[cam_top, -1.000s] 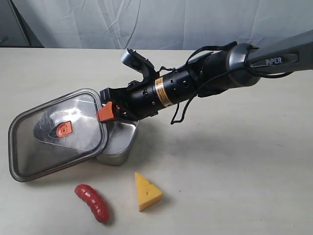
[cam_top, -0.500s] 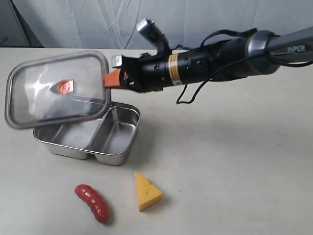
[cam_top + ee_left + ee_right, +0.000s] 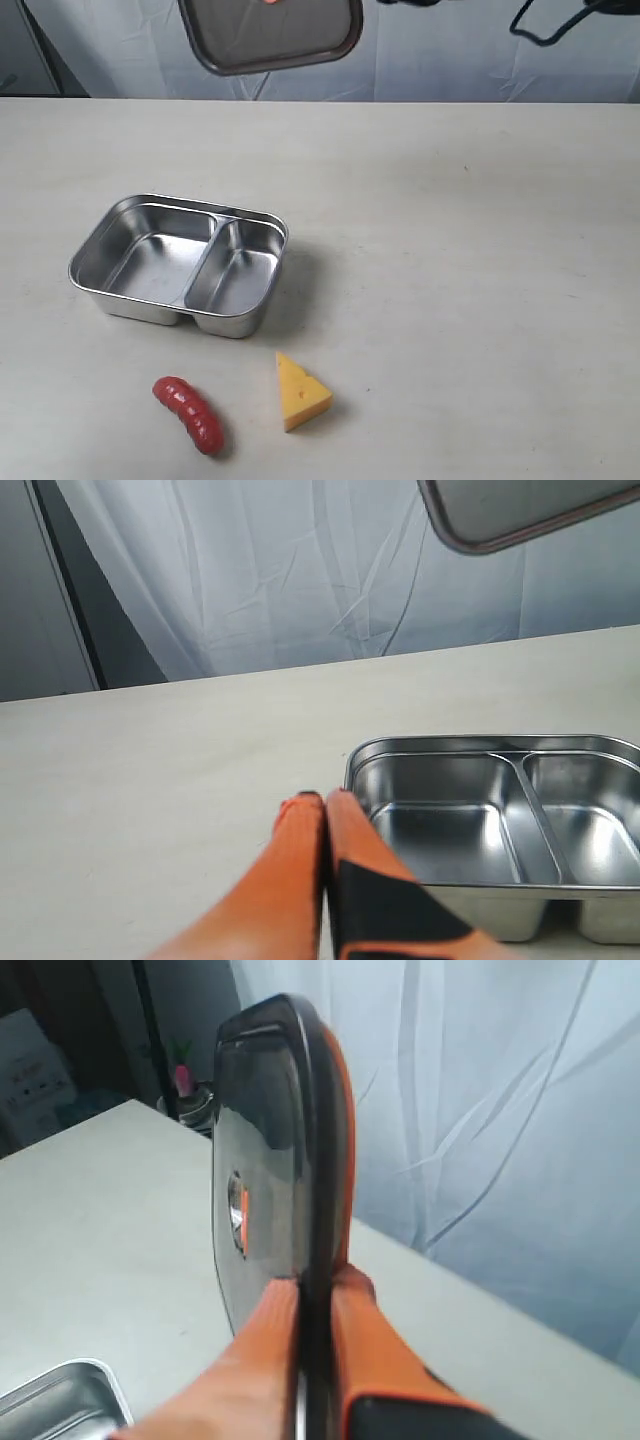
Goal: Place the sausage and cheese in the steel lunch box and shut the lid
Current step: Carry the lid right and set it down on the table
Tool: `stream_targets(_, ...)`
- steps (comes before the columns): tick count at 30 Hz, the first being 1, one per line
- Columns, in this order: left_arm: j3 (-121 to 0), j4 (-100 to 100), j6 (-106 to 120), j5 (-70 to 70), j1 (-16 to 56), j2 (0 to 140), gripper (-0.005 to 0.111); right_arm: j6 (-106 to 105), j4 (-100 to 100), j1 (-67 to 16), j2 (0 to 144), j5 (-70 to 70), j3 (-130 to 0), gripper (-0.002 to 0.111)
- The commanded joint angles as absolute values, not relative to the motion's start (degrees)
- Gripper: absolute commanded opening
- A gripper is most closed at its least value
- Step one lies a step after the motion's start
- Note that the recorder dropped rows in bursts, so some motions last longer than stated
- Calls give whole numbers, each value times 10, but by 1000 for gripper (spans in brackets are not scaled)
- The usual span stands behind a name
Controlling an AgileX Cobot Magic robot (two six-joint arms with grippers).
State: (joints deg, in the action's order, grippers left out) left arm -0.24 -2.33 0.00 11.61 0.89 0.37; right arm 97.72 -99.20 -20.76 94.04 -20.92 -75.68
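My right gripper has the dark lid high above the table. It will let go of it on the bare table [image 3: 411, 262] beside the smaller compartment of the steel lunch box.
The steel lunch box [image 3: 125, 226] stands uncovered on the table with both compartments bare; it also shows in the left wrist view [image 3: 600, 748]. In front of it lie the red sausage [image 3: 189, 414] and the yellow cheese [image 3: 299, 391], a little apart. The dark lid [image 3: 270, 38] hangs high above the table at the top edge of the exterior view. My right gripper [image 3: 318, 1282] is shut on the lid's [image 3: 262, 1160] rim; it is out of frame in the exterior view. My left gripper [image 3: 322, 799] is shut and holds nothing, above the table and out of frame in the exterior view.
A pale tabletop [image 3: 470, 250] stretches to the right of the box. A white curtain [image 3: 450, 60] hangs behind the table. A dark post [image 3: 65, 590] stands at the far edge in the left wrist view.
The right arm lifted the lid off the box and carried it up and rightward, out to the top of the exterior view. The box, sausage and cheese stayed put.
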Motion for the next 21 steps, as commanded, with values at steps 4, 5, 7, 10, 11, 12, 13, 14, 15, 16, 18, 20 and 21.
stream_targets(4,0,-19,0,109,13,0,0,869,-999,-207,889,-120,-743,-1)
stream_targets(5,0,-19,0,109,13,0,0,841,-999,-207,883,-106,-735,-1)
stream_targets(7,0,-19,0,109,13,0,0,783,-999,-207,874,-67,-712,-1)
stream_targets(10,0,-19,0,109,13,0,0,682,-999,-207,852,10,-657,-1)
stream_targets(11,0,-19,0,109,13,0,0,647,-999,-207,843,33,-633,-1)
stream_targets(12,0,-19,0,109,13,0,0,619,-999,-207,833,55,-605,-1)
stream_targets(13,0,-19,0,109,13,0,0,592,-999,-207,826,74,-586,-1)
stream_targets(14,0,-19,0,109,13,0,0,581,-999,-207,816,96,-563,-1)
stream_targets(15,0,-19,0,109,13,0,0,581,-999,-207,807,111,-546,-1)
stream_targets(16,0,-19,0,109,13,0,0,581,-999,-207,798,125,-525,-1)
stream_targets(18,0,-19,0,109,13,0,0,581,-999,-207,779,131,-487,-1)
stream_targets(20,0,-19,0,109,13,0,0,581,-999,-211,769,116,-458,-1)
stream_targets(21,0,-19,0,109,13,0,0,581,-999,-215,768,116,-442,-1)
